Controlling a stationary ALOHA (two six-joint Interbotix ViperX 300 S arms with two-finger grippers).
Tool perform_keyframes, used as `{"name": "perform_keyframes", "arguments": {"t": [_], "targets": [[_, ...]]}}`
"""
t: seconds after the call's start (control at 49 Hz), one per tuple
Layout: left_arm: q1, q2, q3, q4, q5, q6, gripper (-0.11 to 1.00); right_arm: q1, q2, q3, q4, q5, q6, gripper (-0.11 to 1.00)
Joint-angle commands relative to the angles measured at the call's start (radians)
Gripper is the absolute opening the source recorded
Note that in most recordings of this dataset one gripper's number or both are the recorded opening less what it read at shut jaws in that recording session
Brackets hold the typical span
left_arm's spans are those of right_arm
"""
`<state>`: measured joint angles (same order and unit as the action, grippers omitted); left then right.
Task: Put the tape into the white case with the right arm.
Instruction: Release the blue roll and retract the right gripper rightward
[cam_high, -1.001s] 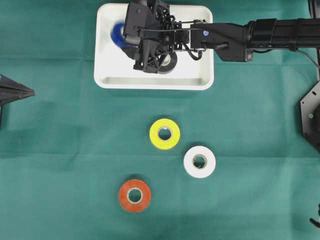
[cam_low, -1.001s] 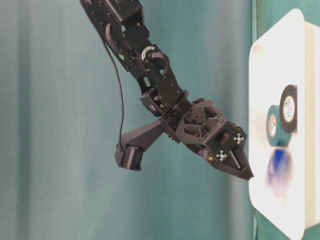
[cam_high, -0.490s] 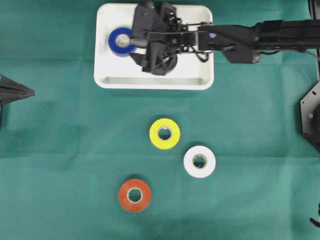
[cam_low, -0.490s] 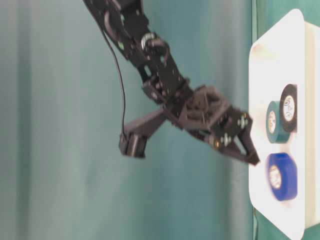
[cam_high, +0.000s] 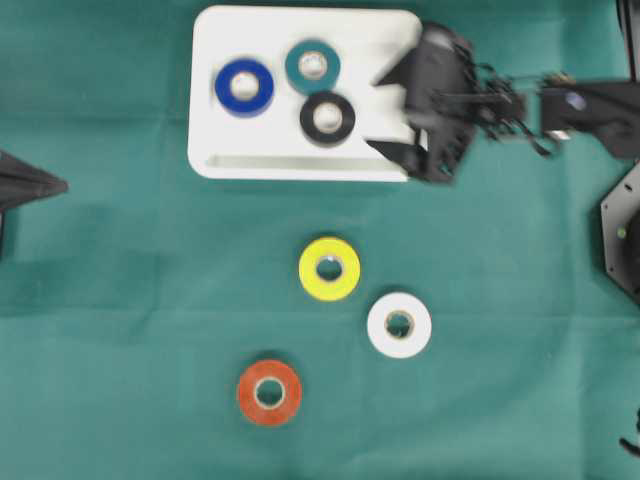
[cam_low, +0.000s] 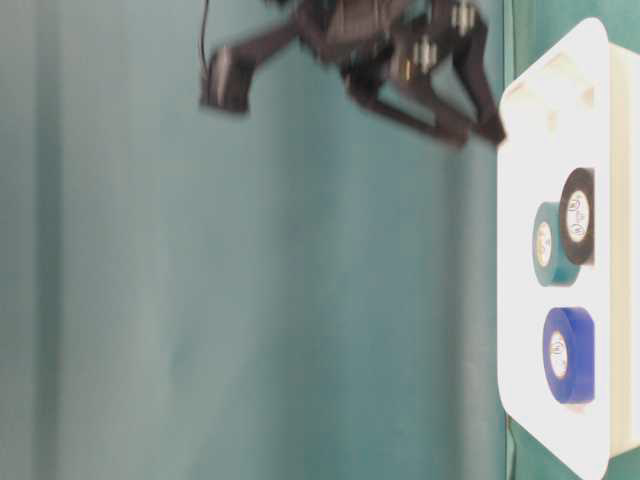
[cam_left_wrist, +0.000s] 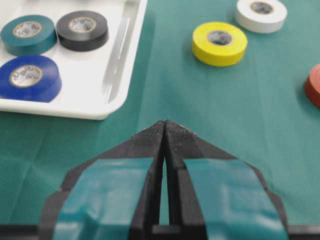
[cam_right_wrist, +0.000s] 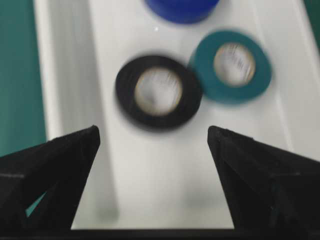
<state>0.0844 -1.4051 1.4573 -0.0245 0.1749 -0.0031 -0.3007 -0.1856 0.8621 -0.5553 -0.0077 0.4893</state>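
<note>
My right gripper goes to the white roll next. It should grab the roll's side (cam_high: 408, 345) farthest from the yellow roll, with one finger inside the roll's hole.
The white case (cam_high: 240, 150) holds three tape rolls lying flat: blue (cam_high: 244, 87), teal (cam_high: 312, 66) and black (cam_high: 327, 118). My right gripper (cam_high: 378, 113) hovers blurred over the case's right end, open, with nothing between its fingers. In the right wrist view the gripper (cam_right_wrist: 152, 131) frames bare case floor (cam_right_wrist: 165, 175), with the black roll (cam_right_wrist: 158, 91) and teal roll (cam_right_wrist: 231, 66) just beyond the tips. My left gripper (cam_left_wrist: 164, 124) is shut and empty, low over the cloth at the far left (cam_high: 40, 185).
Three more rolls lie on the green cloth below the case: yellow (cam_high: 329, 268), white (cam_high: 399, 324) and orange (cam_high: 269, 391). A black fixture (cam_high: 622, 232) sits at the right edge.
The blue roll has come to rest in the case. My right gripper opened and pulled back to the right, off the rolls. The left arm has not moved.
</note>
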Motion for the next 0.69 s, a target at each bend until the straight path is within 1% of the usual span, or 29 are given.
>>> {"name": "perform_keyframes", "arguments": {"t": [0.0,0.184,0.306,0.49,0.674], "targets": [[0.003,0.005,-0.012,0.0,-0.009,0.002,0.01,0.0,-0.087,0.069,0.003,-0.037,0.002,0.7],[0.003,0.006,-0.011,0.0,-0.009,0.002,0.01,0.0,-0.216,0.204,0.012,-0.091,0.002,0.69],[0.003,0.006,-0.012,0.0,-0.011,0.002,0.01,0.0,-0.302,0.275,0.015,-0.094,0.002,0.69],[0.003,0.006,-0.012,-0.002,-0.011,0.002,0.01,0.0,-0.383,0.344,0.025,-0.092,0.003,0.68],[0.003,0.006,-0.014,0.0,-0.009,0.0,0.01,0.003,-0.428,0.377,0.034,-0.101,0.003,0.62]]}}
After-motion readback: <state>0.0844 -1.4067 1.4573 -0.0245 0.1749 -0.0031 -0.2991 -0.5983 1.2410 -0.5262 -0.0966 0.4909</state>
